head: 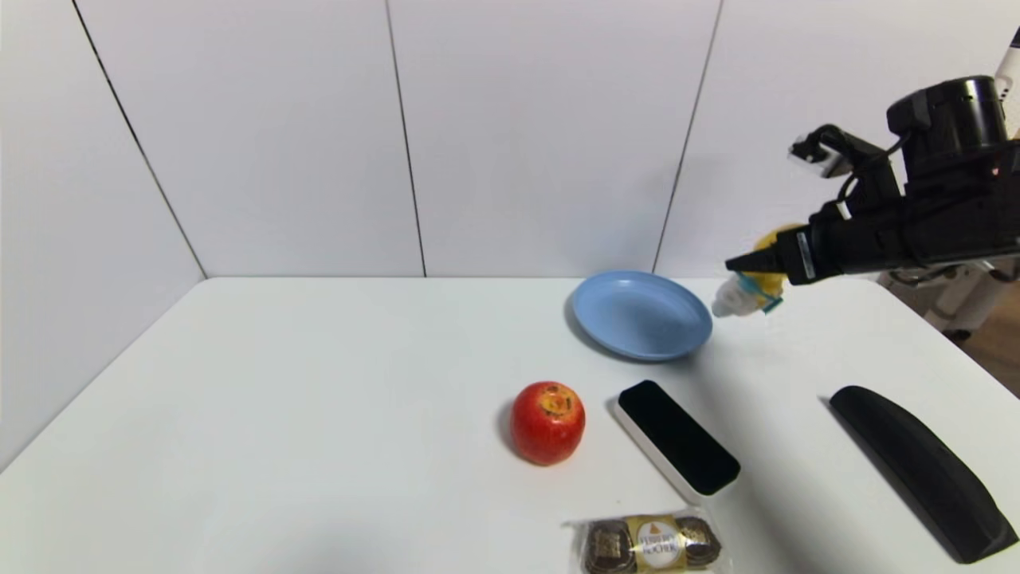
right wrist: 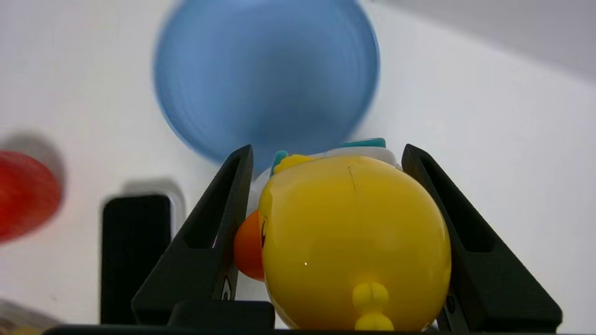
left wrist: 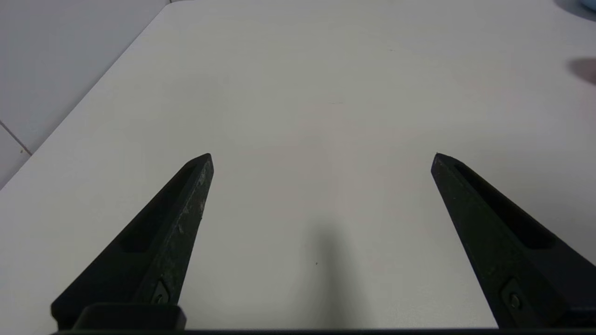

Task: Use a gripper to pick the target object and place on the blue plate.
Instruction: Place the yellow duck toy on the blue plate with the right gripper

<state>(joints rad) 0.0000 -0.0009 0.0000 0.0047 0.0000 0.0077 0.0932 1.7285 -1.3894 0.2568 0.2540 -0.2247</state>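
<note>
I need to let go of the yellow duck toy with my right gripper just behind the middle of the blue plate (head: 637, 306) (right wrist: 283, 32), toward the back wall.
My right gripper (head: 737, 267) hangs in the air at the right of the table, shut on the yellow duck toy (head: 749, 293). The duck (right wrist: 354, 237) fills the space between the black fingers (right wrist: 209, 223), its orange beak against one of them and its white base pointing away. The light-blue plate (head: 642, 314) lies on the table just left of the held duck, and in the right wrist view the plate (right wrist: 265, 74) shows beyond the fingertips. My left gripper (left wrist: 323, 156) is open over bare table, out of the head view.
A red apple (head: 547, 422) stands in front of the plate. Beside it lie a black-and-white box (head: 677, 438), a long black case (head: 920, 470) at the right edge, and a packet of chocolates (head: 649, 544) at the front edge. White walls close the back and left.
</note>
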